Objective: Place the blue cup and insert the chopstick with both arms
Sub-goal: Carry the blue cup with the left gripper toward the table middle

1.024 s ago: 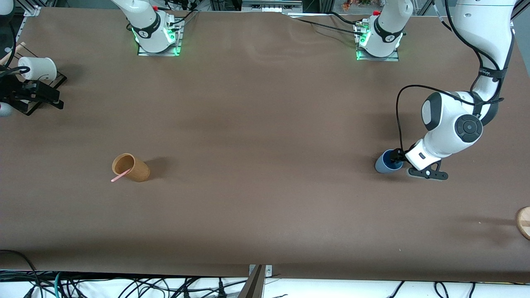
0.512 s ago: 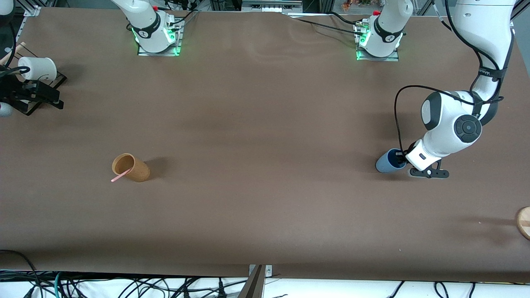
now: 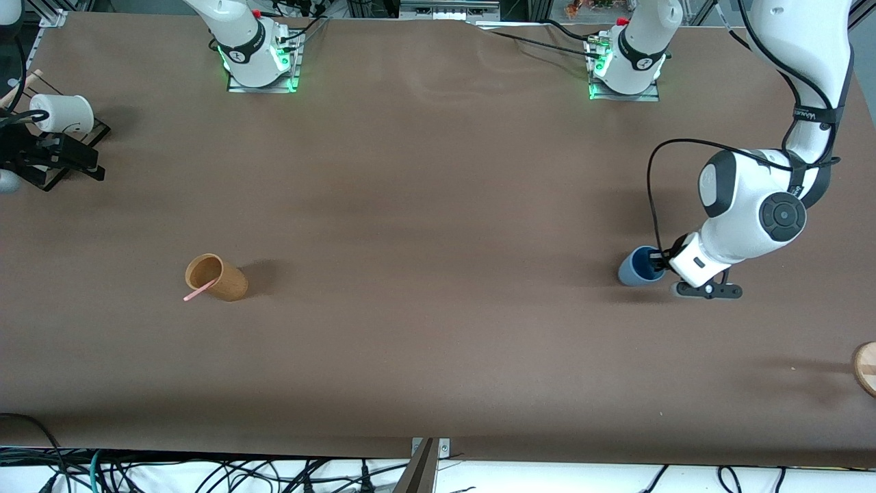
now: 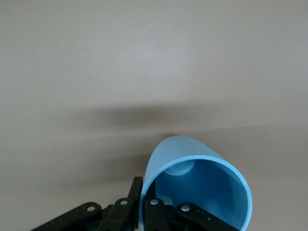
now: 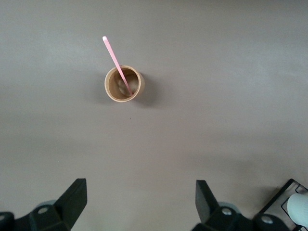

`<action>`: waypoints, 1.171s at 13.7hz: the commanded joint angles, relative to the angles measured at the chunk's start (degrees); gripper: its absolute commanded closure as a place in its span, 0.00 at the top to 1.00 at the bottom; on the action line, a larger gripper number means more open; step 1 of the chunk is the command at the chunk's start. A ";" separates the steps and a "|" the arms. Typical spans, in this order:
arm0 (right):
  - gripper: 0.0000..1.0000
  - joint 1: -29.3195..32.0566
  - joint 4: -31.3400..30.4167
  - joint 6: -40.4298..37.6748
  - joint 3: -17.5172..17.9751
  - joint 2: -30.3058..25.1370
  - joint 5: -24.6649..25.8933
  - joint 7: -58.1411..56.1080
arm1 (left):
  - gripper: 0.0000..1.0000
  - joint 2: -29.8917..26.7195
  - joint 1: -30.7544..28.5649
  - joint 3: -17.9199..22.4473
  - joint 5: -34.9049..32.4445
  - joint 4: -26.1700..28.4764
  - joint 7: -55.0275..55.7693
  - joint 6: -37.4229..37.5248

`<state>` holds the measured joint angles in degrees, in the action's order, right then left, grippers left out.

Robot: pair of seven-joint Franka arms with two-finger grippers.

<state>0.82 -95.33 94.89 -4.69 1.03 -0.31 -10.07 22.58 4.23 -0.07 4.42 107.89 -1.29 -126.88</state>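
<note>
My left gripper is going to let go of the blue cup on the open middle of the table, level with the tan cup (image 3: 440, 261).
The blue cup (image 3: 636, 268) is at the left arm's end of the table, tilted. My left gripper (image 3: 658, 260) is shut on its rim, one finger inside and one outside, as the left wrist view shows, with the gripper (image 4: 144, 195) on the cup (image 4: 202, 187). The pink chopstick (image 3: 198, 293) leans out of a tan cup (image 3: 217, 277) toward the right arm's end. My right gripper (image 3: 82, 159) is open and empty, up in the air beside the white cup. Its wrist view shows the chopstick (image 5: 115, 60) in the tan cup (image 5: 124, 85) far off from the gripper (image 5: 139, 197).
A white cup (image 3: 61, 113) sits on a black rack (image 3: 96, 131) at the right arm's end of the table, also in the right wrist view (image 5: 299, 208). A round wooden piece (image 3: 866, 366) lies at the table edge at the left arm's end.
The left arm's wrist has shifted slightly and its gripper has closed on the blue cup; the cup stays at about the same spot. The right arm has not moved.
</note>
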 commanded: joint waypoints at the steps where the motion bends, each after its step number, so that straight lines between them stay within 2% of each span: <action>1: 1.00 0.58 -0.30 -0.14 -0.67 -0.42 -1.19 -3.19 | 0.00 0.19 3.75 -2.29 1.03 -4.87 4.09 3.05; 3: 1.00 0.58 -0.39 -0.23 -1.28 -0.51 -1.19 -3.64 | 0.00 1.76 8.05 -2.48 1.03 -7.59 7.51 3.05; 5: 1.00 0.58 -0.30 -1.10 -1.81 -0.51 -1.19 -3.55 | 0.00 4.22 14.72 -2.39 0.68 -11.01 12.51 3.13; 9: 1.00 0.14 0.58 -1.37 -0.15 -0.51 -0.92 -3.47 | 0.00 11.77 25.19 -2.21 0.24 -20.24 24.03 4.19; 13: 1.00 0.14 1.02 -1.28 -0.14 0.72 -1.19 -3.47 | 0.00 19.77 31.18 -1.69 0.33 -30.26 31.59 4.28; 16: 1.00 -0.12 1.28 -1.46 -0.05 1.25 -1.10 -3.47 | 0.00 23.21 32.59 -1.69 0.24 -32.74 34.85 4.19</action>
<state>0.60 -95.18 94.27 -4.94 1.72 -0.53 -12.58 42.37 35.89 -2.78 4.60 79.95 31.59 -124.62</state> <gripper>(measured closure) 0.000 0.947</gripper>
